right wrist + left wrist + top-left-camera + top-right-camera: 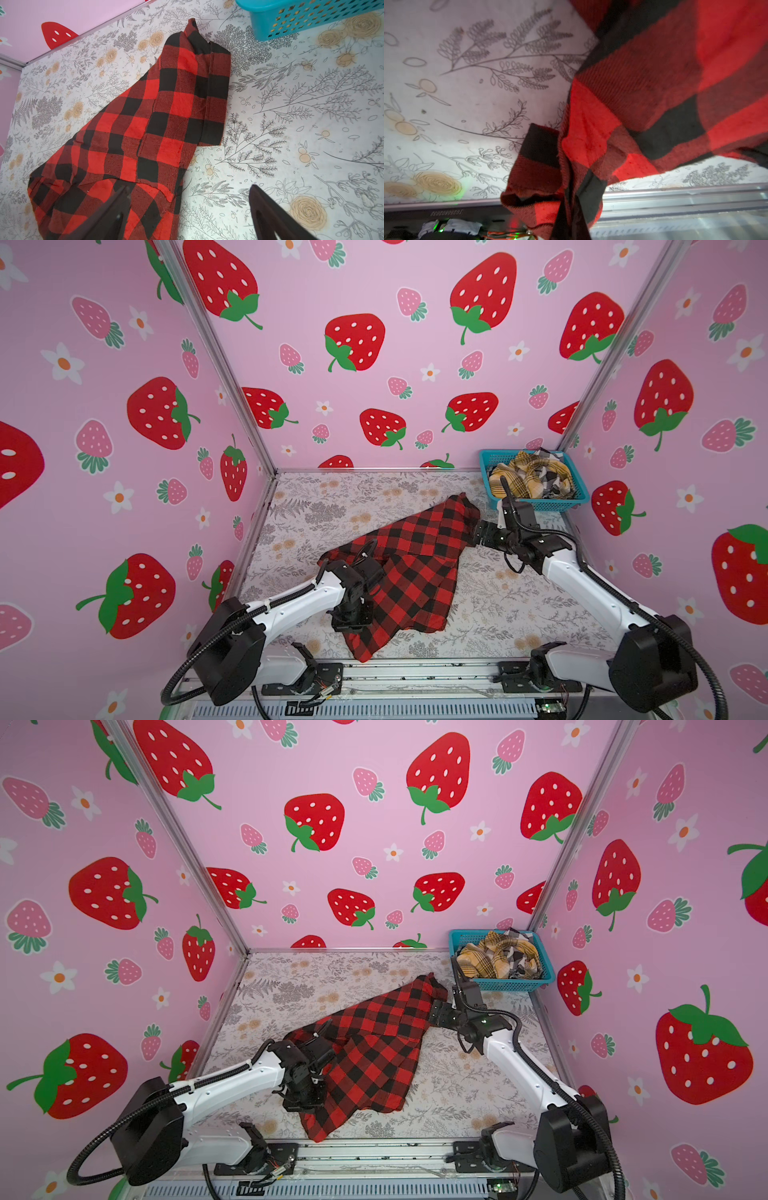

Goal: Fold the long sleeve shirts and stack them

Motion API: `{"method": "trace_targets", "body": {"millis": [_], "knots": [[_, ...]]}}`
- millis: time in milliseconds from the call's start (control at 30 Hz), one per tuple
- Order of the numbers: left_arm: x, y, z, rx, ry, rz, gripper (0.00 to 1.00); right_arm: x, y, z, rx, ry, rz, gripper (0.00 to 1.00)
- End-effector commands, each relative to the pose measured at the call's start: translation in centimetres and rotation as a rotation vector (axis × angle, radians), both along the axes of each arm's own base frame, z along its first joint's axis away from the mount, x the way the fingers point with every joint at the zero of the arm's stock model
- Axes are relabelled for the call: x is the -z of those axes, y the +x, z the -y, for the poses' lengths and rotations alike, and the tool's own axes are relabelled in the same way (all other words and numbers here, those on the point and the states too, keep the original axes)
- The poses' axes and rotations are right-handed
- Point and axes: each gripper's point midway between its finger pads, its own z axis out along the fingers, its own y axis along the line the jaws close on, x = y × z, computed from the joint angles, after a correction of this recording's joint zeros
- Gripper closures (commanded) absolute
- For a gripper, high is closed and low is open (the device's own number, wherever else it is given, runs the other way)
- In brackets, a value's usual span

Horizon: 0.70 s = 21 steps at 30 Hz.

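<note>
My right gripper is to close next on the folded-over edge (473, 529) (212, 127) of the red-and-black checked long sleeve shirt, at the shirt's end closest to the teal mesh basket.
A red-and-black checked long sleeve shirt (415, 568) (374, 1048) lies spread on the floral table. My left gripper (353, 624) (309, 1100) is shut on its near left edge. In the left wrist view the cloth (591, 135) is bunched and lifted off the table, and the jaws show in front, pinching it. My right gripper (478, 536) (189, 212) is open high above the shirt's far right edge. One finger (112, 212) is over the cloth (166, 99) and the other over bare table. A mustard-yellow plaid shirt (519, 483) and a black-white plaid one (555, 481) lie crumpled in the basket.
The teal mesh basket (540, 504) (505, 984) (311, 18) stands in the far right corner, just behind my right wrist. Pink strawberry walls close in three sides. An aluminium rail (415, 672) runs along the table's front edge, just below the shirt's hanging corner.
</note>
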Motion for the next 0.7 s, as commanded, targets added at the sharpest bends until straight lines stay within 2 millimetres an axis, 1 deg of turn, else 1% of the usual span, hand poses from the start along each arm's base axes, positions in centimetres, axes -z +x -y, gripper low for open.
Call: {"method": "trace_targets", "body": {"millis": [0, 67, 133, 200, 233, 300, 333, 367, 400, 433, 467, 500, 533, 567, 600, 633, 667], "knots": [[-6.9, 5.4, 3.4, 0.057, -0.111, 0.183, 1.0, -0.5, 0.2, 0.6, 0.012, -0.005, 0.001, 0.1], [-13.3, 9.5, 5.9, 0.072, -0.21, 0.332, 1.0, -0.9, 0.4, 0.8, 0.019, -0.002, 0.007, 0.1], [-20.4, 14.3, 7.2, 0.074, -0.257, 0.518, 1.0, -1.3, 0.7, 0.9, 0.023, 0.007, 0.012, 0.1], [-25.9, 18.7, 8.2, 0.061, -0.309, 0.661, 1.0, -1.5, 1.0, 0.9, 0.024, 0.014, 0.018, 0.1], [-28.1, 21.2, 8.3, 0.032, -0.333, 0.727, 1.0, -1.7, 1.1, 0.8, 0.023, 0.019, 0.019, 0.1], [-30.2, 26.1, 8.6, -0.042, -0.405, 0.811, 1.0, -1.7, 1.5, 0.6, 0.019, 0.03, 0.018, 0.1], [-30.4, 28.5, 8.9, -0.086, -0.468, 0.825, 0.82, -1.7, 1.7, 0.5, 0.016, 0.032, 0.018, 0.1], [-29.9, 30.6, 8.9, -0.141, -0.521, 0.818, 0.64, -1.6, 1.9, 0.4, 0.015, 0.033, 0.011, 0.1], [-28.9, 33.0, 8.6, -0.205, -0.565, 0.803, 0.48, -1.4, 2.2, 0.4, 0.013, 0.031, 0.003, 0.1], [-27.4, 34.9, 7.5, -0.287, -0.569, 0.775, 0.38, -1.2, 2.4, 0.1, 0.002, 0.031, -0.006, 0.1], [-25.7, 36.1, 6.1, -0.359, -0.545, 0.739, 0.33, -1.0, 2.6, 0.0, -0.006, 0.028, -0.013, 0.11], [-23.9, 36.8, 4.4, -0.43, -0.512, 0.702, 0.3, -0.5, 2.8, -0.2, -0.014, 0.021, -0.029, 0.12], [-22.2, 36.9, 2.8, -0.484, -0.483, 0.663, 0.27, 0.0, 3.0, -0.4, -0.026, 0.02, -0.043, 0.13], [-21.1, 36.4, 1.8, -0.511, -0.459, 0.645, 0.24, 0.4, 3.1, -0.7, -0.038, 0.02, -0.054, 0.14], [-20.3, 35.5, 0.6, -0.529, -0.43, 0.639, 0.18, 1.0, 3.2, -0.9, -0.049, 0.02, -0.068, 0.15], [-19.4, 34.3, -0.6, -0.539, -0.398, 0.63, 0.15, 1.6, 3.4, -1.2, -0.061, 0.021, -0.077, 0.16], [-18.7, 32.9, -1.5, -0.538, -0.372, 0.618, 0.14, 2.0, 3.5, -1.4, -0.072, 0.018, -0.08, 0.16]]}}
